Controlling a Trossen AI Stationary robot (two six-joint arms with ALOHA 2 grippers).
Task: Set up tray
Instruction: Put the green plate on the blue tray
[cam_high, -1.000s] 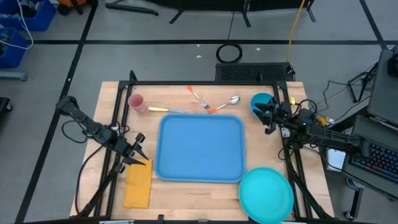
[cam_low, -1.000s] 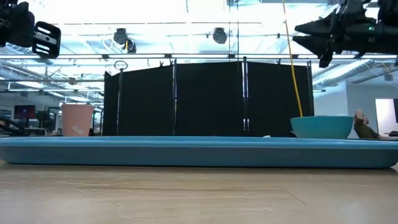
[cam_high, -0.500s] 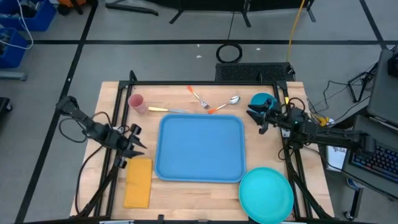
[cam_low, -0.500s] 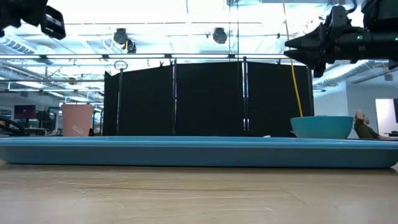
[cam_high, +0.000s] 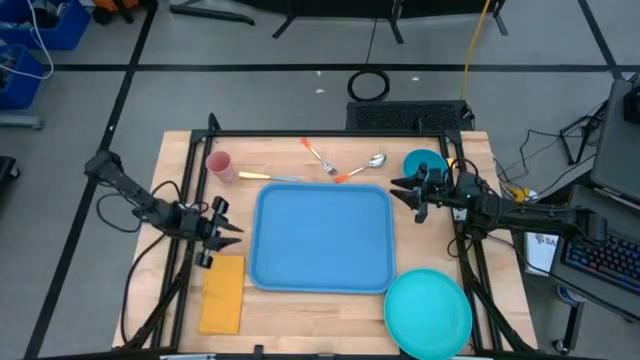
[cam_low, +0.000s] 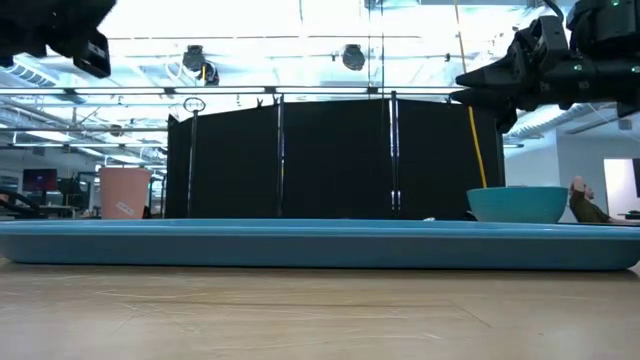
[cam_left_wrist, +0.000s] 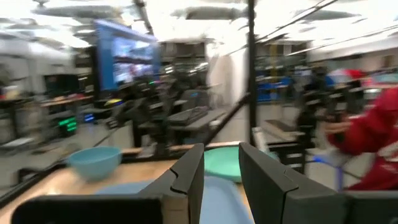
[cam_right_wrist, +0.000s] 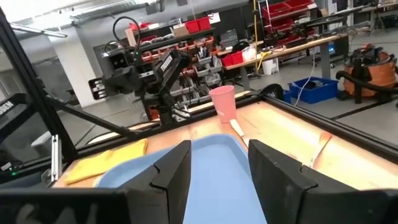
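Observation:
I will move my right gripper to the teal plate next and close it on the plate's far rim (cam_high: 428, 273), the side facing the teal bowl.
The light-blue tray (cam_high: 320, 238) lies flat in the middle of the table and fills the low view as a long blue rim (cam_low: 320, 245). My left gripper (cam_high: 230, 228) hovers open over the table just left of the tray, beyond the far end of the yellow-orange napkin (cam_high: 222, 292), fingers (cam_left_wrist: 186, 171) pointing across the tray. My right gripper (cam_high: 400, 187) hovers open above the tray's far right corner, beside the teal bowl (cam_high: 425, 163), looking over the tray (cam_right_wrist: 211, 165). Both sit high in the low view (cam_low: 60, 40) (cam_low: 480, 88).
A pink cup (cam_high: 219, 165) stands at the far left. A knife (cam_high: 270, 177), an orange-handled fork (cam_high: 318, 155) and a spoon (cam_high: 362, 166) lie along the far edge. A round teal plate (cam_high: 428, 312) sits at the near right corner. A black frame borders the table.
My left gripper has risen from the napkin's far end and moved toward the far edge, fingers now pointing at the tray. My right gripper has moved from beside the bowl toward the table's left, reaching the tray's far right corner. Nothing on the table has shifted.

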